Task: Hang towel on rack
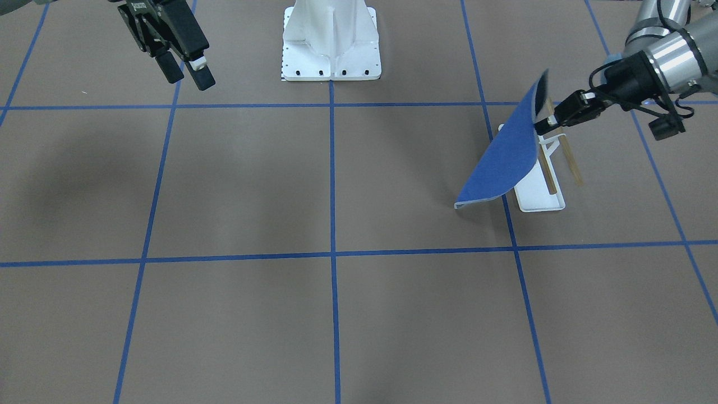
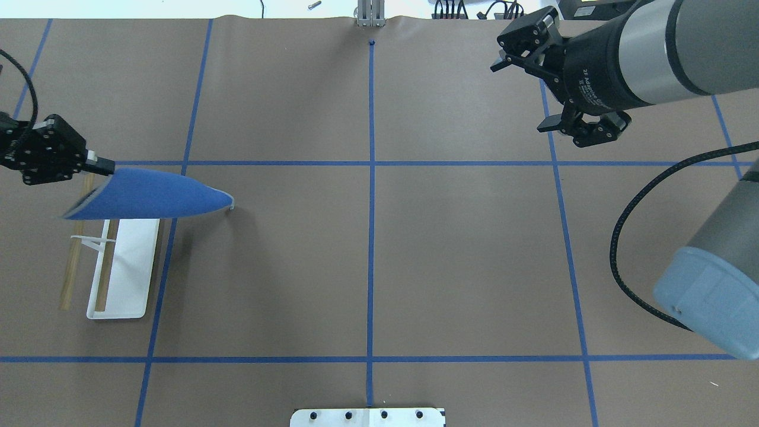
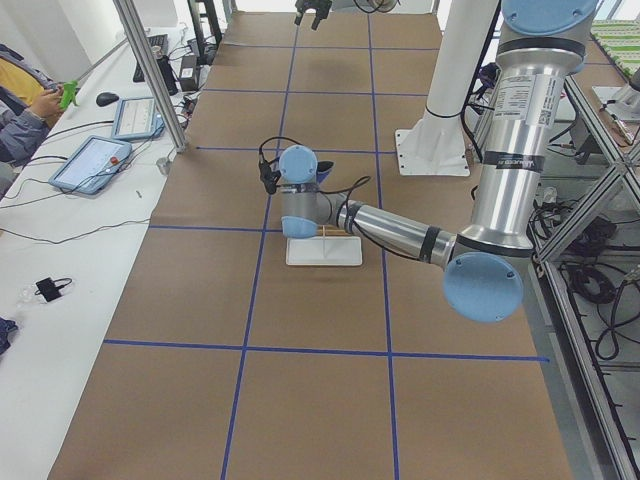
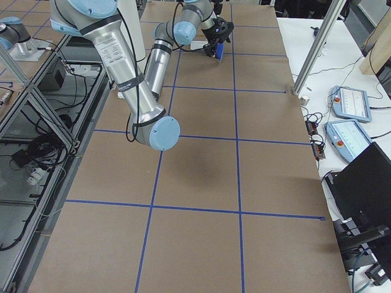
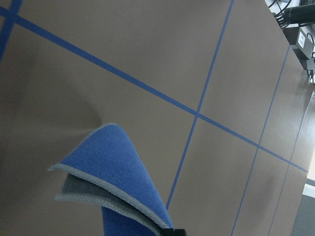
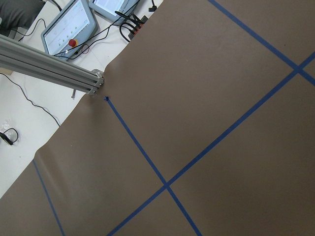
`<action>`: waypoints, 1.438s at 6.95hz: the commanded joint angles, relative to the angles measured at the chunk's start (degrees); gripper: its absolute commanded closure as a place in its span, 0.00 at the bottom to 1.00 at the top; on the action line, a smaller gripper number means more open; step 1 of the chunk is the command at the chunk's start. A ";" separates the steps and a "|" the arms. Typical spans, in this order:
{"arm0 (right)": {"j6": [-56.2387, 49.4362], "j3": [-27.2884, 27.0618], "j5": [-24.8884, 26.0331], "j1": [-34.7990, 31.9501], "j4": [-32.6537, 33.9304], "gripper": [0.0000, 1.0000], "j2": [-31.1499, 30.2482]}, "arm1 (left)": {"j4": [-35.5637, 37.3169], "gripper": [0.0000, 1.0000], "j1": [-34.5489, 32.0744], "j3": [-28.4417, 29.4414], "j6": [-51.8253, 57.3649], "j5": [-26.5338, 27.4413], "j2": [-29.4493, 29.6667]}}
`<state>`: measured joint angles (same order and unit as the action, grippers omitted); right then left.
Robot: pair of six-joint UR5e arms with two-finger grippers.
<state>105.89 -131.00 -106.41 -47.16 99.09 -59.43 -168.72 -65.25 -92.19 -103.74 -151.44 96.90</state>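
Note:
My left gripper should release the deep-blue towel across the rack's tan dowels [image 1: 563, 149], above the white base. The towel now hangs over the rack's far end.
My left gripper [image 2: 105, 169] [image 1: 544, 124] is shut on one edge of the deep-blue towel [image 2: 148, 198] [image 1: 505, 157]. The towel hangs curved over the far end of the rack, its free end touching the table. The towel also shows in the left wrist view [image 5: 118, 179] with its grey underside. The rack [image 2: 118, 267] [image 1: 541, 193] has a white base and two tan dowels [image 2: 71, 267], and stands below and beside the towel. My right gripper [image 2: 522, 89] [image 1: 185, 70] is open and empty, high above the far right of the table.
The large white bolted pedestal [image 1: 331, 42] [image 2: 367, 417] stands at the robot's side of the table's middle. Blue tape lines [image 2: 371, 237] cross the brown table. Operators' tablets [image 3: 95, 160] lie on the white side table.

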 commanded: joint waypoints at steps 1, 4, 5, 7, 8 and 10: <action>-1.30 0.83 -0.02 -0.04 -0.91 0.00 -0.95 | -5.57 1.00 -4.71 7.28 6.34 -6.22 -3.36; -1.30 0.75 -0.11 -0.04 -0.91 0.00 -0.86 | -5.74 1.00 -7.70 8.43 11.63 -8.43 -8.30; -1.21 0.75 -0.11 -0.04 -0.91 0.00 -0.86 | -5.57 1.00 -7.70 8.78 11.63 -8.34 -9.01; -1.30 0.75 -0.11 -0.39 -0.91 0.00 -0.86 | -5.48 1.00 -7.70 9.56 11.55 -8.08 -9.01; -1.30 0.75 -0.11 -0.39 -0.91 0.00 -0.86 | -5.48 1.00 -7.62 9.75 11.46 -7.99 -8.93; -1.39 0.84 -0.11 -0.83 -0.91 0.00 -0.95 | -5.74 0.03 -7.70 9.92 11.37 -7.90 -9.01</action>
<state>104.57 -130.24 -106.52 -47.69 98.17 -60.31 -174.26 -72.92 -82.36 -92.30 -159.42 87.92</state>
